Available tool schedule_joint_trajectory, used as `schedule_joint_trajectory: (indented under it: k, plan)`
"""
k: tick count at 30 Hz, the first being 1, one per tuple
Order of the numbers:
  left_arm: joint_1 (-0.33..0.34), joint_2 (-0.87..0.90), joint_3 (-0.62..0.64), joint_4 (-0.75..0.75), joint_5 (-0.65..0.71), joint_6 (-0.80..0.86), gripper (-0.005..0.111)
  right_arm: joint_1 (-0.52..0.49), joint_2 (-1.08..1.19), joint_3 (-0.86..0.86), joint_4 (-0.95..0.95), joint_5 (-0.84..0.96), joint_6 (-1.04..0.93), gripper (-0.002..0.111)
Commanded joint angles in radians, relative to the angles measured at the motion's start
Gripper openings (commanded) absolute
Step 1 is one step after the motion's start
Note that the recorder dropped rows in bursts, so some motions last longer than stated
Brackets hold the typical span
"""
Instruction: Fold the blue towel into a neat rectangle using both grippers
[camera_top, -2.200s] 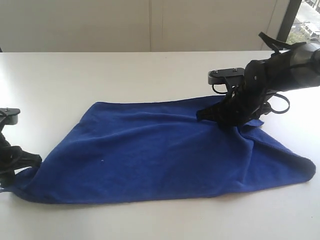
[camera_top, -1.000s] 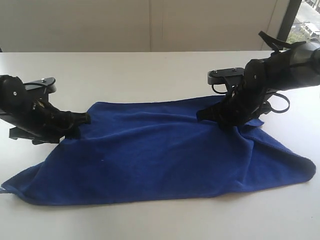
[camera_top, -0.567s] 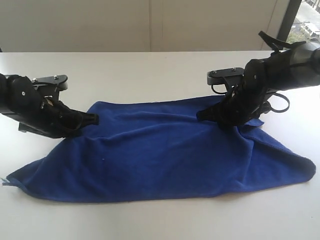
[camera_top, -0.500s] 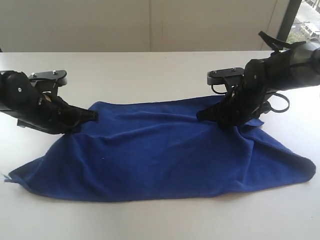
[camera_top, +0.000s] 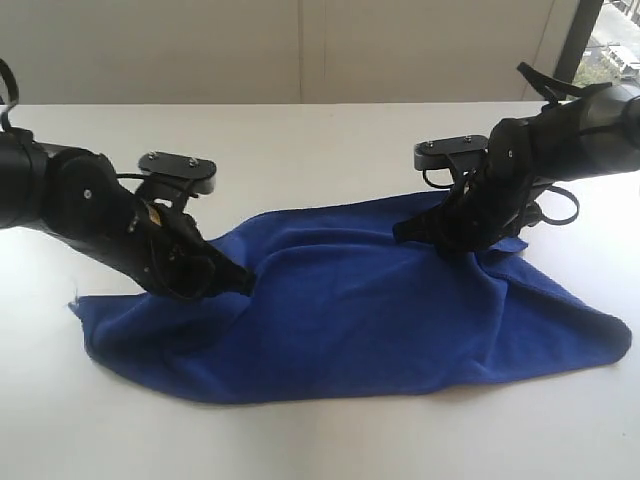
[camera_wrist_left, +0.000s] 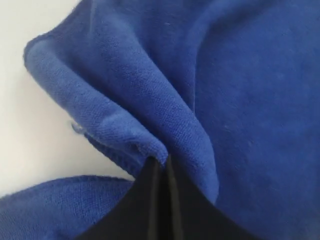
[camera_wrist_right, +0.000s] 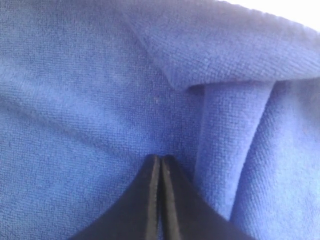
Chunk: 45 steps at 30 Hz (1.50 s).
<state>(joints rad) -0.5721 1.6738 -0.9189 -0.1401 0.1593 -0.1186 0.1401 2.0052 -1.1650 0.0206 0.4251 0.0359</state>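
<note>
My left gripper grips a fold within the towel's bunched end; it should open, take the outer flap's edge (camera_wrist_left: 95, 181) and pull that end flat before folding.
The blue towel (camera_top: 400, 320) lies spread on the white table (camera_top: 300, 140), bunched up at its left end. My left gripper (camera_top: 243, 284) is shut on a raised fold of the towel's left part; in the left wrist view its tips (camera_wrist_left: 160, 161) pinch a ridge of cloth (camera_wrist_left: 125, 125). Over the towel's far right part, my right gripper (camera_top: 402, 232) is shut with its tips (camera_wrist_right: 161, 158) in the cloth (camera_wrist_right: 75, 75), beside an upright fold. The towel's white label is hidden.
A pale wall runs behind the table, and a window (camera_top: 615, 40) shows at the top right. The right arm's cables (camera_top: 560, 205) loop above the towel's far right corner. Bare tabletop surrounds the towel on all sides.
My left gripper shut on the towel's left part and dragged it right. The towel's left end bunched and shifted right. The right arm has stayed still.
</note>
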Motion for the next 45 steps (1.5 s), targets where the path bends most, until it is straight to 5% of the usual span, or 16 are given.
schedule_joint_trajectory:
  k: [1,5,15,27,33,45]
  plan:
    - [-0.053,0.032,-0.002,-0.004,0.102,0.006,0.000,-0.008,0.027,0.020,-0.021,0.052,-0.011,0.000]
    - [-0.058,0.073,-0.002,-0.008,0.164,0.006,0.003,-0.008,0.027,0.020,-0.021,0.055,-0.011,0.000]
    - [-0.056,-0.019,-0.002,0.020,0.171,0.101,0.062,-0.008,0.027,0.020,-0.021,0.057,-0.011,0.000]
    - [0.130,-0.090,-0.002,0.048,0.167,0.090,0.062,-0.008,0.027,0.020,-0.021,0.054,-0.015,0.000]
    - [0.120,-0.048,-0.002,0.036,0.214,0.119,0.062,-0.008,0.027,0.020,-0.021,0.036,-0.015,0.000]
    - [0.121,-0.044,-0.002,-0.217,0.256,0.579,0.062,-0.008,0.031,0.020,-0.021,0.022,-0.015,0.000]
